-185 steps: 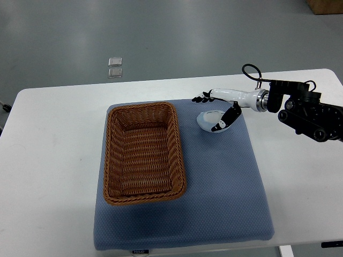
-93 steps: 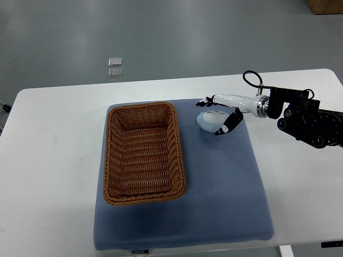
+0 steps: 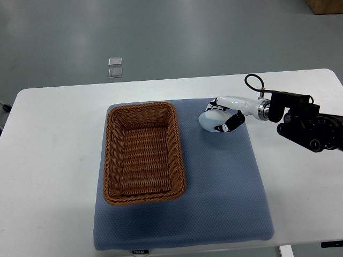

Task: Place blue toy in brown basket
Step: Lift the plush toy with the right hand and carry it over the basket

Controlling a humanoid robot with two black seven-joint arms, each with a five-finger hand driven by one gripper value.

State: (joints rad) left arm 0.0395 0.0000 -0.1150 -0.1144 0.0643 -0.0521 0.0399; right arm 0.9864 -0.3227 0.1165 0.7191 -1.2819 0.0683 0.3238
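Observation:
My right gripper has the blue toy. It will let go of it near the middle of the brown basket's bottom point(image 3: 144, 146), a little toward the basket's far rim.
A pale blue, rounded toy point(image 3: 210, 121) lies on the blue mat, just right of the brown wicker basket point(image 3: 143, 153). My right hand point(image 3: 222, 116) comes in from the right edge and its white fingers with black tips are curled around the toy from above and from its right side. The toy still rests on the mat. The basket is empty and sits on the left half of the mat.
The blue mat point(image 3: 225, 187) covers the middle of a white table point(image 3: 53, 160). My right forearm, black with a cable loop point(image 3: 300, 120), hangs over the table's right side. Two small square items point(image 3: 114, 67) lie on the grey floor beyond the table.
My right hand has dropped lower and its fingers have gone from spread around the toy to curled onto it. The toy has stayed in about the same spot.

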